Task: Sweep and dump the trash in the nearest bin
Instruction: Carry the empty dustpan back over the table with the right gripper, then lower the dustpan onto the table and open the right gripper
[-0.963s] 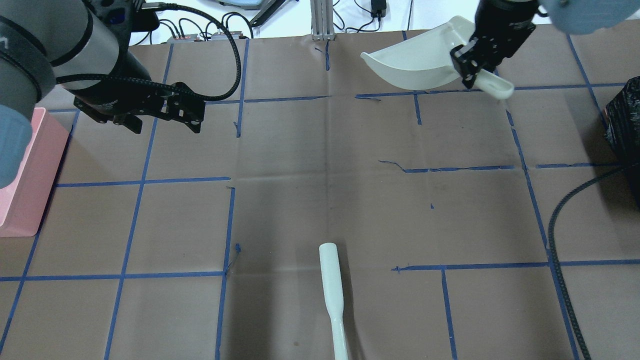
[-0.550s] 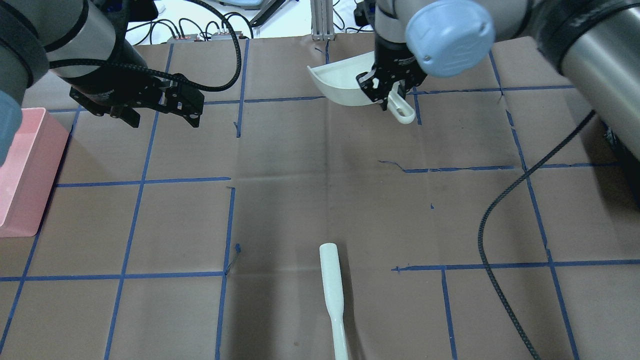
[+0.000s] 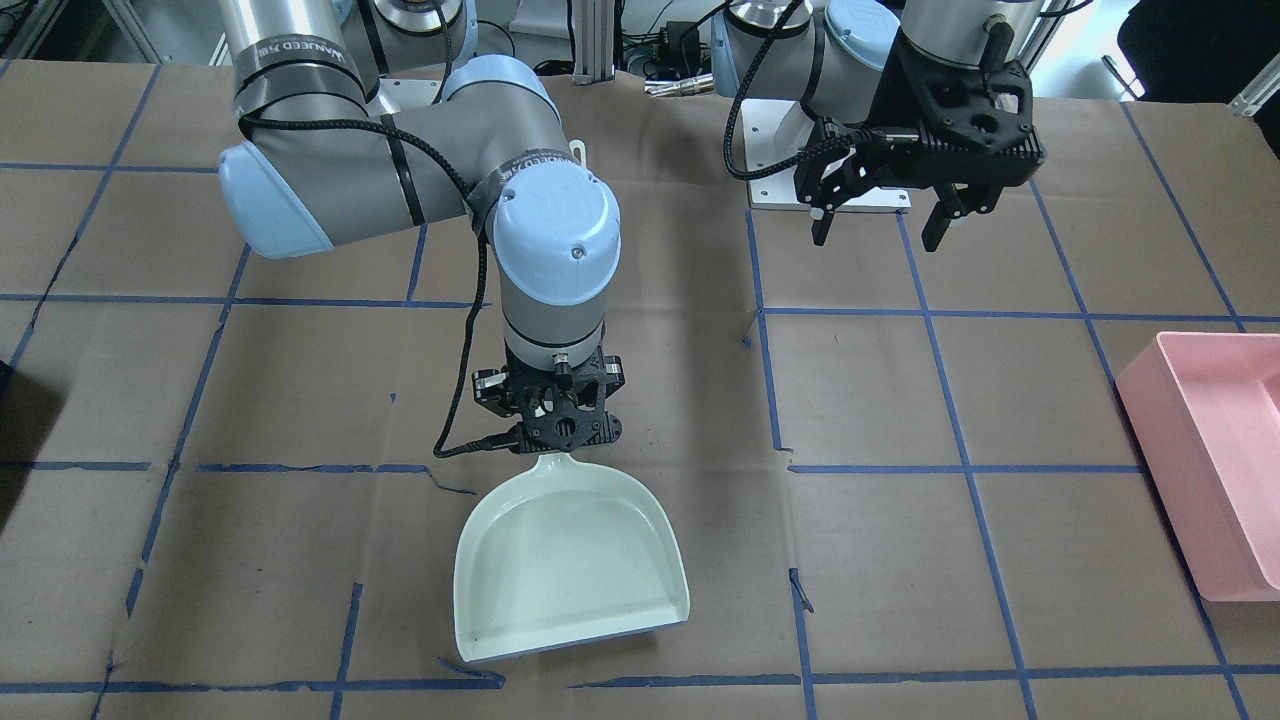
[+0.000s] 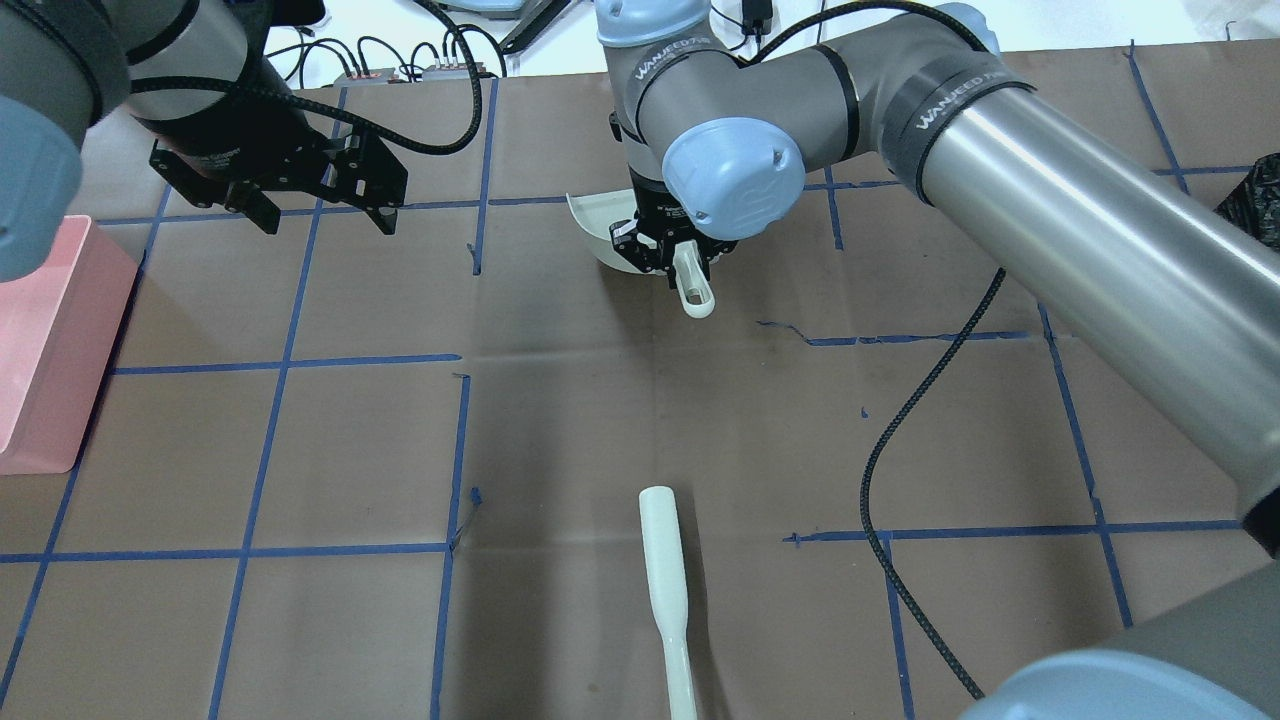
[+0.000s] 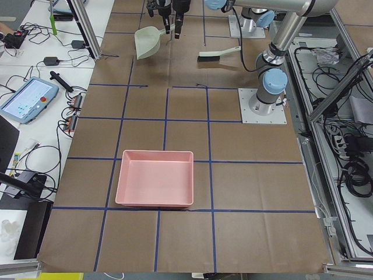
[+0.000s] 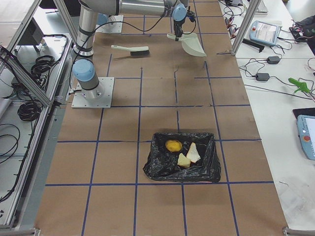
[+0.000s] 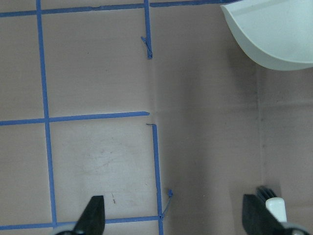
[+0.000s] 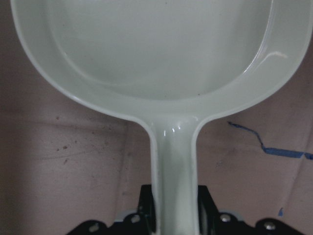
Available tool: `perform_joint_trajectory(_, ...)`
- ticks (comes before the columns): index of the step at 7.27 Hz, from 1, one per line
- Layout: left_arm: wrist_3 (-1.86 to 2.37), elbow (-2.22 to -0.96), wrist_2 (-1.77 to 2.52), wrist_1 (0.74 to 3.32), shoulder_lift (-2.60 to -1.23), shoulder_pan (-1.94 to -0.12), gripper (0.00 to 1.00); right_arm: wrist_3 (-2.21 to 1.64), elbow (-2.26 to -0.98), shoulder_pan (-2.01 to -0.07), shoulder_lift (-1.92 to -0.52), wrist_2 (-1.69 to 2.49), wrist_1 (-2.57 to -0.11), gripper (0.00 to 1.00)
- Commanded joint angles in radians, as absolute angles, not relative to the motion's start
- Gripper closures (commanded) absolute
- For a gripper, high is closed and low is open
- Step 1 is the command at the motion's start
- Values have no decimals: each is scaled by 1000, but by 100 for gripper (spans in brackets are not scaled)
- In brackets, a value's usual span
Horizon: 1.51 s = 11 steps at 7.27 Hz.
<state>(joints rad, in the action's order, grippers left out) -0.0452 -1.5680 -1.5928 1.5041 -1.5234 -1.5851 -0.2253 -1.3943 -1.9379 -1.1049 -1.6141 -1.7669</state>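
Next, I let go of the white dustpan with my right gripper on the bare table (image 3: 595, 587) between the blue tape lines.
My right gripper (image 3: 556, 428) is shut on the handle of an empty white dustpan (image 3: 570, 560), held low over the middle-back of the table. The right wrist view shows the pan (image 8: 156, 49) bare. In the overhead view the gripper (image 4: 672, 258) mostly covers it. My left gripper (image 3: 878, 232) is open and empty, hovering at the back left (image 4: 326, 222). The trash lies in the black bag bin (image 6: 162, 171): a yellow potato (image 6: 173, 145), a white bread wedge (image 6: 193, 152) and a small bread chunk (image 6: 183, 160).
A white brush (image 4: 660, 560) lies near the robot's edge at the table's middle; it also shows in the left wrist view (image 7: 274, 205). A pink bin (image 3: 1230, 450) stands at the table's left end (image 4: 40, 340). The right arm's cable (image 4: 900, 420) hangs over the table.
My right arm has swung the dustpan from the back right toward the table's middle and lowered it. My left gripper has drifted slightly back, still open.
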Motion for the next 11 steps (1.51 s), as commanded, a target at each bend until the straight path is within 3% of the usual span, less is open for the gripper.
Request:
perform_joint_trajectory(1, -49, -1555, -1595, 1506, -1540, -1586, 1, -304, -1399, -1985, -1043, -1579, -1831, 100)
perform_joint_trajectory(11, -51, -1577, -1592, 1506, -1551, -1592, 0, -408, -1397, -1980, -991, -1591, -1901, 100)
